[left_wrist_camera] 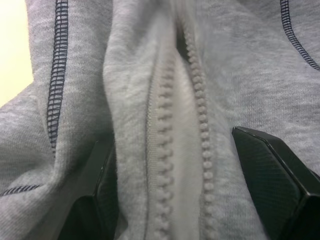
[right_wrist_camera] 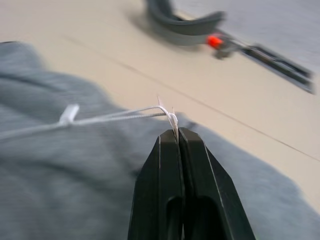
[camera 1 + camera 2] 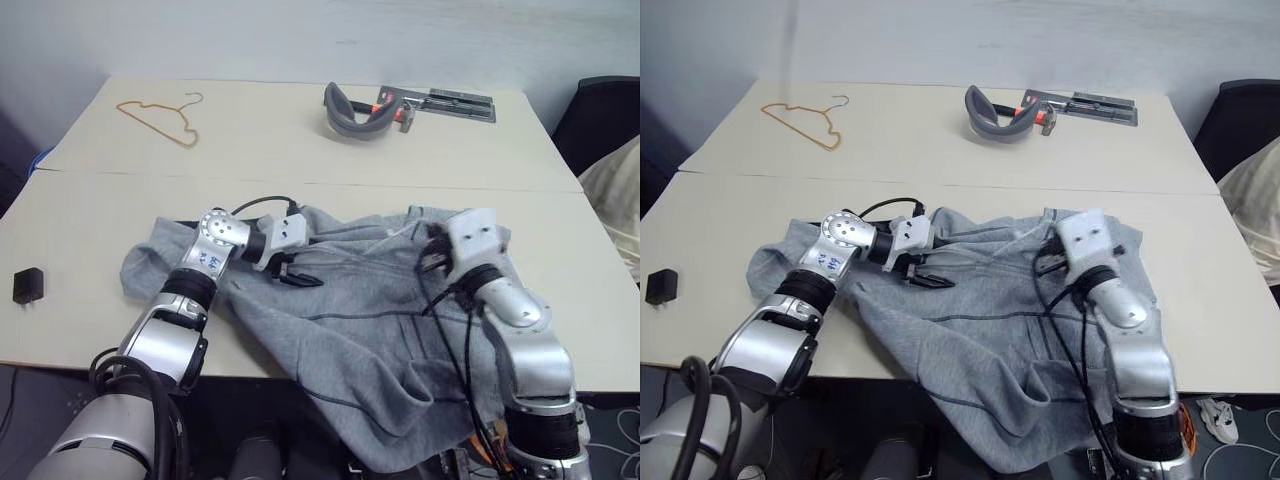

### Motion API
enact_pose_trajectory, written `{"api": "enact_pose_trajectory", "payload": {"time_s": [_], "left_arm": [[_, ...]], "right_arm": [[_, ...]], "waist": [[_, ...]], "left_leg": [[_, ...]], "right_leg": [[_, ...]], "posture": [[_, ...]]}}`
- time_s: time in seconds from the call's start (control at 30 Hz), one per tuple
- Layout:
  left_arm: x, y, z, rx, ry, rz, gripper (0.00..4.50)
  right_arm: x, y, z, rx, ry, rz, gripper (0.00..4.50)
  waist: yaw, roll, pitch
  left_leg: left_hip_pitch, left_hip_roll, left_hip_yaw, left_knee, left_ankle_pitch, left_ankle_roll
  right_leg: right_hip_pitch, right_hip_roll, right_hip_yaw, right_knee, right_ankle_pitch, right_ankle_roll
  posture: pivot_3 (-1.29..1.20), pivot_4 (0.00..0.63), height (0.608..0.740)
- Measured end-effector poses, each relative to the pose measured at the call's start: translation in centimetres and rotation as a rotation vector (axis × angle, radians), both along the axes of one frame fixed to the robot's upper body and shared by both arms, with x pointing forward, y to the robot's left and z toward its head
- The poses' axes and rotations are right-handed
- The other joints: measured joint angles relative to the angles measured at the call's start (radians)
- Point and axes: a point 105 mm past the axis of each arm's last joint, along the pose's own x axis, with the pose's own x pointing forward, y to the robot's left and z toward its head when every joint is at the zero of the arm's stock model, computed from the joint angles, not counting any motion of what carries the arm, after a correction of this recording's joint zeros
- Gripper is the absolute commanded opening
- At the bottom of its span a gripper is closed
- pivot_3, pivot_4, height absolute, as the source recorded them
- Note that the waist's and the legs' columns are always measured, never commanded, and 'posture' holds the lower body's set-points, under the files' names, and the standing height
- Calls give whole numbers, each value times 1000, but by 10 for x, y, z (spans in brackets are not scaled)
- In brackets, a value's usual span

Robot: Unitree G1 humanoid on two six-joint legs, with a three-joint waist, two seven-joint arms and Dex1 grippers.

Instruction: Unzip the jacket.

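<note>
Next, my right gripper releases the white string on the bare table [image 3: 554, 277] between the jacket and the beige cloth.
The light grey jacket [image 3: 350, 330] lies crumpled on the near table, its lower part hanging over the front edge. My left gripper [image 3: 300, 275] rests on the jacket's middle. In the left wrist view its two black fingers [image 1: 272, 185] straddle a bunched fold that carries the pale zipper [image 1: 200, 100]. My right gripper [image 2: 177, 132] is at the jacket's right side, near the bottom hem [image 3: 432, 258]. It is shut on a thin white string [image 2: 120, 117] that runs taut back to a small white pull on the cloth.
On the far table lie an orange wire hanger [image 3: 160, 118], a grey curved band [image 3: 355, 115] and a grey tool with a red part [image 3: 450, 102]. A small black box [image 3: 27, 285] sits at the near left. Beige cloth [image 3: 615, 190] is at the right edge.
</note>
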Motion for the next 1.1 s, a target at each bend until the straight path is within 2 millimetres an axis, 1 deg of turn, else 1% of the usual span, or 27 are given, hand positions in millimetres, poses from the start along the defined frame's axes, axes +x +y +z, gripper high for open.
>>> {"api": "enact_pose_trajectory", "payload": {"time_s": [0.1, 0.13, 0.2, 0.3, 0.37, 0.43, 0.47, 0.5, 0.57, 0.63, 0.7, 0.73, 0.77, 0.8, 0.87, 0.9, 0.97, 1.03, 1.1], "left_arm": [[0, -1, -1, -3, -1, -2, 3426], [-1, -2, -1, -4, 0, -3, 3426], [-1, -2, -2, -6, -1, -3, 3426], [-1, -1, -3, -8, -3, 4, 3426], [0, -2, -3, -10, -8, 6, 3426], [0, -1, -4, -11, -8, 9, 3426], [0, -1, -4, -11, -10, 9, 3426], [0, -1, -4, -11, -12, 9, 3426], [0, -1, -4, -12, -14, 9, 3426], [0, -1, -4, -14, -14, 12, 3426], [0, 0, -4, -22, -13, 22, 3426], [1, 1, -4, -25, -13, 25, 3426], [1, 1, -4, -32, -5, 31, 3426], [1, 2, -4, -37, 4, 36, 3426], [-2, 3, -2, -50, 29, 32, 3426], [-6, 6, 0, -58, 63, 20, 3599], [-15, 16, 8, -67, 126, -8, 3992], [-26, 30, 23, -89, 196, -31, 4500], [-32, 48, 38, -100, 228, -8, 4500]], "right_arm": [[-11, -52, 7, 30, 0, -162, 35], [-19, -73, 9, 30, 2, -222, 35], [-35, -107, 16, 9, 1, -316, 35], [-56, -145, 21, -42, 18, -404, 35], [-72, -180, 21, -56, 51, -489, 35], [-85, -215, 28, -48, 51, -576, 35], [-91, -227, 32, -44, 43, -605, 35], [-93, -234, 37, -44, 33, -620, 35], [-91, -238, 44, -39, 14, -603, 35], [-87, -237, 46, -33, 7, -584, 35], [-76, -225, 43, -37, 19, -514, 35], [-69, -217, 38, -38, 38, -466, 35], [-61, -207, 30, -40, 72, -404, 35], [-54, -196, 22, -41, 110, -340, 196], [-44, -175, 5, -40, 184, -218, 600], [-39, -160, -6, -38, 236, -118, 948], [-38, -142, -17, -42, 303, 16, 1584], [-43, -138, -13, -58, 346, 107, 2319], [-50, -139, -1, -90, 369, 168, 2956]], "waist": [[8, 0, 0], [12, 0, 0], [15, 1, -1], [15, 3, -2], [16, 4, -2], [15, 4, -3], [14, 5, -3], [12, 5, -3], [6, 6, -3], [4, 6, -3], [2, 6, -3], [1, 6, -3], [-1, 6, -3], [-3, 6, -3], [-7, 6, -3], [-8, 6, -3], [-11, 7, -3], [-13, 8, -2], [-14, 8, -2]], "left_leg": [[0, 0, 0, -1, 0, 0], [0, 0, 1, -2, 0, 0], [0, 0, 1, -2, 0, 0], [1, 0, 2, -2, 0, 1], [1, -1, 3, -2, -1, 3], [3, -1, 5, -3, -1, 4], [3, -1, 5, -3, -1, 4], [4, 0, 6, -3, -1, 4], [4, 0, 6, -3, -1, 4], [4, 0, 6, -3, -1, 3], [4, 0, 6, -3, 0, 3], [4, 0, 6, -3, 0, 3], [4, 0, 6, -3, 0, 3], [4, 0, 5, -3, 0, 3], [3, 0, 5, -3, 0, 3], [3, 1, 5, -3, 0, 2], [3, 1, 5, -4, 1, 1], [3, 1, 5, -4, 1, 1], [3, 2, 5, -4, 1, 1]], "right_leg": [[0, 0, 0, 0, 0, 0], [0, 0, 0, 0, 0, 0], [0, 1, 1, -2, 0, 0], [0, 1, 2, -2, 0, 0], [0, 1, 3, -2, 0, 0], [0, 1, 4, -2, 0, 0], [0, 2, 5, -2, 0, 0], [0, 3, 5, -2, 0, 0], [0, 3, 6, -1, 0, 0], [0, 3, 6, -1, 0, 0], [0, 3, 6, -1, 0, 0], [0, 3, 6, -1, 0, 0], [0, 3, 6, -1, 0, 0], [0, 3, 6, -1, 0, 0], [0, 3, 6, -1, 0, 0], [0, 4, 6, -1, 0, 0], [-1, 4, 6, -1, 0, 0], [-1, 4, 6, 0, 0, 0], [-1, 4, 6, -1, 0, 0]], "posture": [[0, 150, 740], [0, 150, 740], [0, 150, 740], [0, 150, 740], [0, 150, 740], [0, 150, 740], [0, 150, 740], [0, 150, 740], [0, 150, 740], [0, 150, 740], [0, 150, 740], [0, 150, 740], [0, 150, 740], [0, 150, 740], [0, 150, 740], [0, 150, 740], [0, 150, 740], [0, 150, 740], [0, 150, 740]]}}
